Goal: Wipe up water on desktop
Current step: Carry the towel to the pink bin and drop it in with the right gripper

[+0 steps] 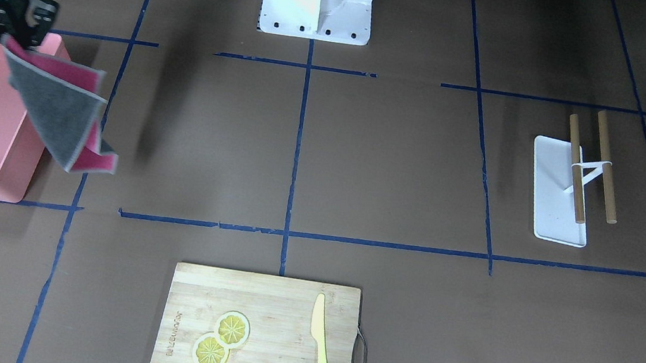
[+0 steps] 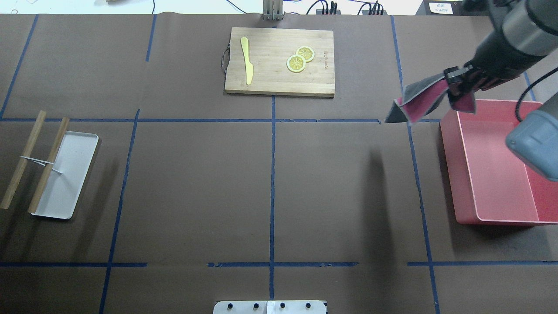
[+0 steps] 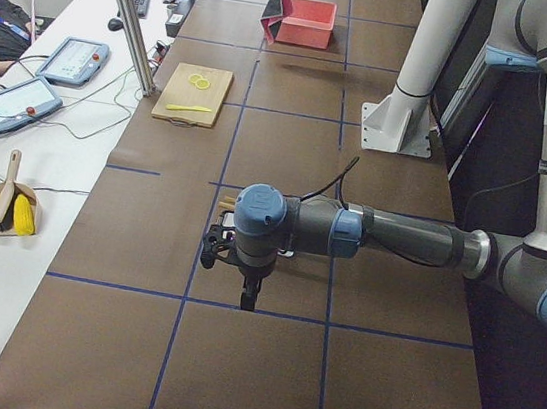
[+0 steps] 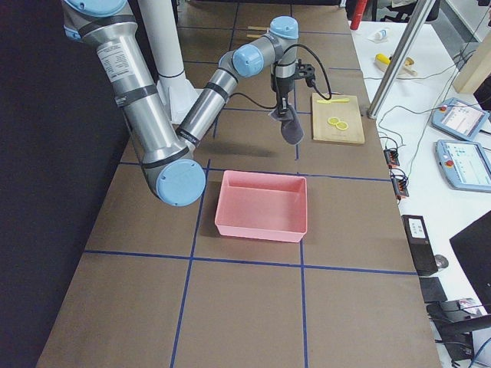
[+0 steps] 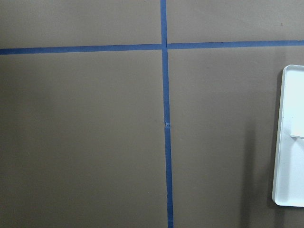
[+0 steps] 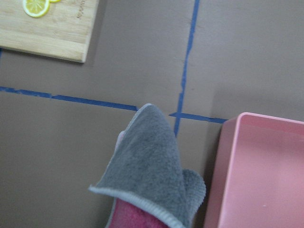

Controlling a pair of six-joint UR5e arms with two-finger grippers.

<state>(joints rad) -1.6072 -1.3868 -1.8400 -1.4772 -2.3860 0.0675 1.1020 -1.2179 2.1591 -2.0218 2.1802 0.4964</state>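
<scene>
I should release the cloth with my right gripper inside the pink bin (image 6: 267, 191), against the bin's side that faces the middle of the desktop.
The desktop (image 2: 340, 183) is a dark-brown surface with a grid of blue tape lines; I see no water on it. My right gripper (image 2: 462, 80) is shut on a grey and pink cloth (image 2: 418, 102) and holds it hanging in the air by the far corner of the pink bin. The cloth also shows in the front view (image 1: 61, 110) and in the right wrist view (image 6: 152, 175). My left gripper (image 3: 246, 261) shows only in the exterior left view, well above the desktop near the white tray; I cannot tell whether it is open or shut.
A pink bin (image 2: 492, 174) stands at the right. A wooden cutting board (image 2: 279, 61) with lemon slices and a yellow knife lies at the far middle. A white tray (image 2: 65, 174) with two wooden sticks lies at the left.
</scene>
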